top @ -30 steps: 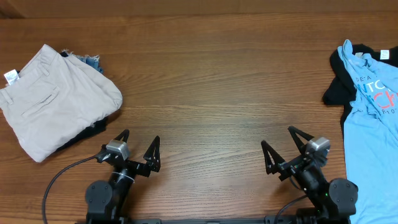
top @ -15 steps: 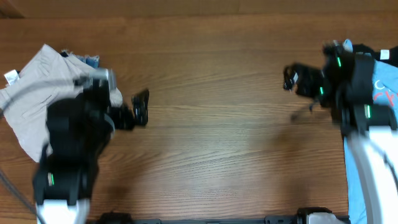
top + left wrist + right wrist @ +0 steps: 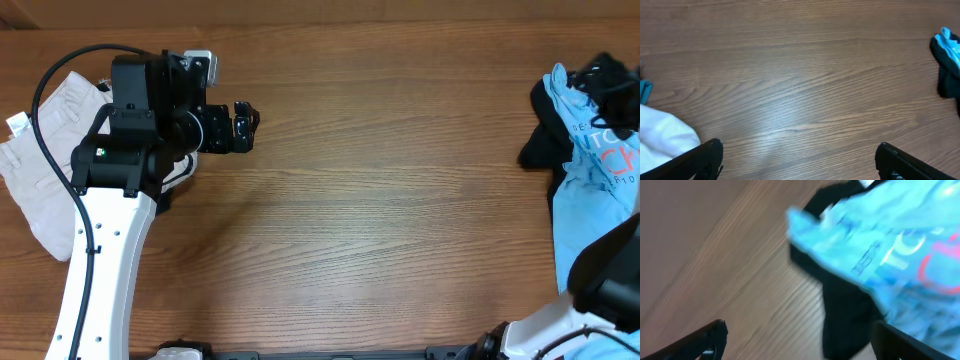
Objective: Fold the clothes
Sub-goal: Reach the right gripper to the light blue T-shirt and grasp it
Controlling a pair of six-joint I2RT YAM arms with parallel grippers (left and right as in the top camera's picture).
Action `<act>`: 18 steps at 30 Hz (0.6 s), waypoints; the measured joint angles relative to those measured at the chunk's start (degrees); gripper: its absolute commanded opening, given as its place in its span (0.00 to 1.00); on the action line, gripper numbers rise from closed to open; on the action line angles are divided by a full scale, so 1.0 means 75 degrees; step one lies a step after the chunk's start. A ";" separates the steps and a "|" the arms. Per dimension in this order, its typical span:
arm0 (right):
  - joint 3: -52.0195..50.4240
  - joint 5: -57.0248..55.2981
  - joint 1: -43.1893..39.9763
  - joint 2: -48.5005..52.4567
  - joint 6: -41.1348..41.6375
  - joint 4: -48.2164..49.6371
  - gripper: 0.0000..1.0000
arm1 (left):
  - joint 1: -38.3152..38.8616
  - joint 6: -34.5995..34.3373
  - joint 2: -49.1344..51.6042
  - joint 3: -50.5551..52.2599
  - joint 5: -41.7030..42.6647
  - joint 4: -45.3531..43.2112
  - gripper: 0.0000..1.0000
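Next, my right gripper grips the light blue T-shirt at the upper end [image 3: 575,91] [image 3: 822,245], between the shirt's far tip and the white lettering.
The light blue T-shirt [image 3: 600,200] with white and red lettering lies crumpled at the far right edge of the table, on top of the black T-shirt [image 3: 543,140]. My right gripper [image 3: 608,78] hovers above their upper end. In the blurred right wrist view it is open [image 3: 800,340] and empty, with the blue shirt [image 3: 880,235] and the black shirt [image 3: 840,310] below and ahead. My left gripper [image 3: 241,126] is open and empty over bare wood at the far left. In its wrist view [image 3: 800,160] the shirts [image 3: 947,45] show far off.
Folded beige trousers [image 3: 40,190] with a white tag lie at the left edge, partly under my left arm [image 3: 130,150], on a darker piece. A pale cloth corner [image 3: 662,140] shows beside the left finger. The wooden table [image 3: 380,200] stretches between the two piles.
Both arms have left the table's front edge. The left swung up beside the trousers, and the right swung out over the shirts at the far right. Both grippers stay open.
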State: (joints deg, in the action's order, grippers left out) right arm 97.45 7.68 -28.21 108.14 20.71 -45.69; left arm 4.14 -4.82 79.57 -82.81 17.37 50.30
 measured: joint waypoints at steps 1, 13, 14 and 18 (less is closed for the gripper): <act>0.0017 -0.0020 -0.0143 0.0198 0.0090 0.0425 0.89 | 0.0000 0.0023 0.0000 -0.0003 0.0038 -0.0020 1.00; 0.0052 -0.0023 -0.0536 0.2780 0.1384 0.3873 0.91 | 0.0003 -0.0787 0.0000 -0.0012 0.0335 -0.0119 0.99; 0.0052 -0.0020 -0.0536 0.2996 0.1405 0.3993 0.90 | 0.0003 -0.0801 0.0000 -0.0012 0.0417 -0.0093 0.98; 0.0052 -0.0026 -0.0533 0.3383 0.1536 0.4468 0.60 | 0.0003 -0.0839 0.0000 -0.0012 0.0487 -0.0073 0.92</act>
State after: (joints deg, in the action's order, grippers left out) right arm 97.84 7.49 -32.21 133.51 32.23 -12.19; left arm 4.16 -11.11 79.57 -82.89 21.02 49.76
